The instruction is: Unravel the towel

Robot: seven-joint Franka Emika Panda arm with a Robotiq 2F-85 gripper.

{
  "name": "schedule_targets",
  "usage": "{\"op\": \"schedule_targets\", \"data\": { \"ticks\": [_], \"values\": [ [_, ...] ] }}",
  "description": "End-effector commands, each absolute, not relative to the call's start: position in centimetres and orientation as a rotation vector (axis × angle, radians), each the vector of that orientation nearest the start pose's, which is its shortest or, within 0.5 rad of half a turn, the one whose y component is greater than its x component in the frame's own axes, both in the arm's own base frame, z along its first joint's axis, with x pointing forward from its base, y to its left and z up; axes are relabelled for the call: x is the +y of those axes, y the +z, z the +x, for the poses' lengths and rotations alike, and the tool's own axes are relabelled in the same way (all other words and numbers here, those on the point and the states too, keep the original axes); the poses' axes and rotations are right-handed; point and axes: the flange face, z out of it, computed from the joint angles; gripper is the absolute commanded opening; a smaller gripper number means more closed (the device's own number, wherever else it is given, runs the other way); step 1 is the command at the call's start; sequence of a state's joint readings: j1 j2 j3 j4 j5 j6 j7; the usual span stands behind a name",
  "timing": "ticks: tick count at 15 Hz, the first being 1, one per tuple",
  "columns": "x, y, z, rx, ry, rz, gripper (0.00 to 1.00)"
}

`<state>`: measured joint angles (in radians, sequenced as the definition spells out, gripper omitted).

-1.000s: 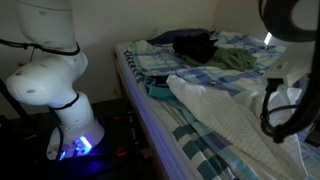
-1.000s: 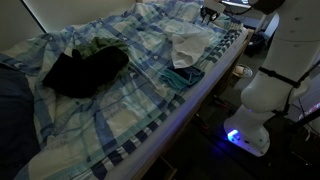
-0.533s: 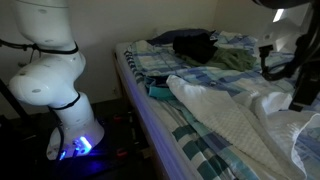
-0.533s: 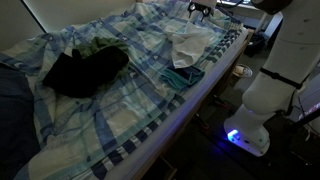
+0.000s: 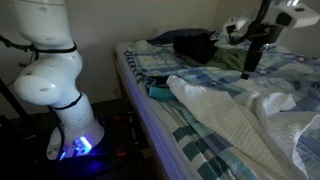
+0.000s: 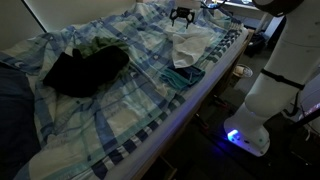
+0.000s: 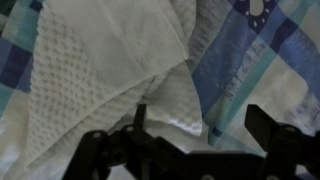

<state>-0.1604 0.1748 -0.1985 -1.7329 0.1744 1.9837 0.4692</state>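
My gripper will go next to the corner [image 5: 225, 95] [image 7: 186, 57] of the white towel's smooth folded-over flap, beside the blue plaid sheet, and close there.
The white waffle-weave towel [image 5: 232, 118] lies spread and rumpled along the near edge of the bed; it also shows in the other exterior view [image 6: 190, 42]. My gripper [image 5: 248, 66] hangs above the bed, clear of the cloth, beyond the towel's far side [image 6: 182, 16]. In the wrist view the towel [image 7: 100, 80] fills the left and middle, with one folded corner pointing down between my jaws. The gripper [image 7: 200, 125] is open, its dark fingers [image 7: 140, 122] wide apart and holding nothing.
A blue plaid sheet [image 5: 190, 140] covers the bed [image 6: 120, 120]. A pile of dark and green clothes [image 6: 85, 65] lies mid-bed [image 5: 197, 45]. A teal cloth [image 5: 160, 92] sits by the edge [image 6: 180, 77]. The white robot base [image 5: 50, 85] stands beside the bed.
The jaws have opened and let the towel go. The gripper has lifted and swung in over the towel toward the middle of the bed. The towel lies still.
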Motion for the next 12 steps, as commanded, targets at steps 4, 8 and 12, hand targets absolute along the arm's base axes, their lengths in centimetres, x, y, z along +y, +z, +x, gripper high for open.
{"op": "schedule_targets", "data": {
  "ticks": [4, 8, 12],
  "values": [
    [-16.8, 46.4, 57.5, 1.476, 0.063, -2.746, 1.0],
    [-16.4, 44.2, 56.9, 1.547, 0.15, -2.747, 1.0],
    [-15.9, 42.1, 56.5, 1.521, 0.24, -2.754, 1.0]
  ]
}}
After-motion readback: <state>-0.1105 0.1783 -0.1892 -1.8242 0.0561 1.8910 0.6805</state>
